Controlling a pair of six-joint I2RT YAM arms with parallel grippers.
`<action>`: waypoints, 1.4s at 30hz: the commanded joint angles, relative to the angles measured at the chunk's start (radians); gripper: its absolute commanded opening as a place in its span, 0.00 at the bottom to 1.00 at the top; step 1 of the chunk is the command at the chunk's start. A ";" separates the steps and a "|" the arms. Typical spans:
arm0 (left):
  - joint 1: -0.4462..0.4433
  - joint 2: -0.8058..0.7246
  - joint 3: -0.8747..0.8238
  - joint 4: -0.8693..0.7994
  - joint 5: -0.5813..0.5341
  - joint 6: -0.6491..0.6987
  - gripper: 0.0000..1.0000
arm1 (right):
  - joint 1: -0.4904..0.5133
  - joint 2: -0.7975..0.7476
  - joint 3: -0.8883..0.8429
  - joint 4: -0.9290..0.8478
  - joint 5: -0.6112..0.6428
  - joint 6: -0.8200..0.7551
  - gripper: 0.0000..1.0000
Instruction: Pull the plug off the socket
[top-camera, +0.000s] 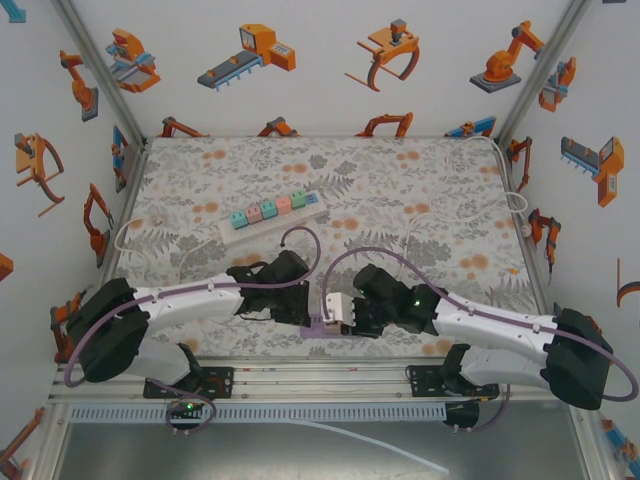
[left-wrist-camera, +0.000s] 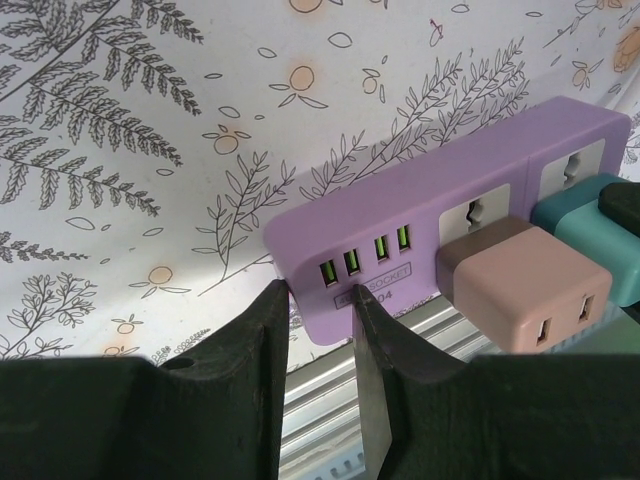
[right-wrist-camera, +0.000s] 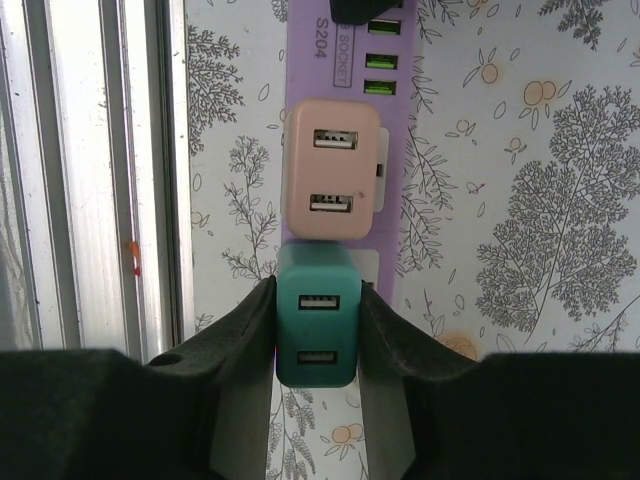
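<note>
The left gripper pinches only the corner of the strip's USB end, so it should open and grip wider across the strip's label (left-wrist-camera: 382, 284) before the robot's right gripper pulls.
A purple socket strip (left-wrist-camera: 470, 160) (right-wrist-camera: 305, 60) (top-camera: 322, 327) lies flat near the table's front edge, with a pink plug (left-wrist-camera: 520, 290) (right-wrist-camera: 332, 170) and a teal plug (right-wrist-camera: 316, 330) (left-wrist-camera: 590, 235) side by side in it. My left gripper (left-wrist-camera: 318, 300) (top-camera: 305, 305) is shut on the strip's USB end, one finger at its corner and the other on its label. My right gripper (right-wrist-camera: 317, 300) (top-camera: 345, 312) is shut on the teal plug, pads pressed flat on its two sides. The teal plug still sits seated in the socket.
A white power strip (top-camera: 270, 215) with several coloured plugs lies toward the back left, its white cable (top-camera: 450, 215) running to the left side of the mat. The aluminium rail (top-camera: 320, 385) (right-wrist-camera: 90, 170) runs just in front of the purple strip. Printed walls enclose three sides.
</note>
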 joint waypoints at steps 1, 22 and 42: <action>-0.035 0.099 -0.067 -0.120 -0.096 0.052 0.32 | -0.012 -0.049 0.001 0.153 -0.039 -0.003 0.23; -0.038 -0.020 -0.107 -0.219 -0.105 0.057 0.33 | -0.067 -0.070 -0.032 0.175 -0.105 -0.003 0.20; 0.095 -0.372 -0.268 0.231 0.037 -0.030 0.55 | -0.067 0.103 0.007 0.253 -0.256 0.023 0.21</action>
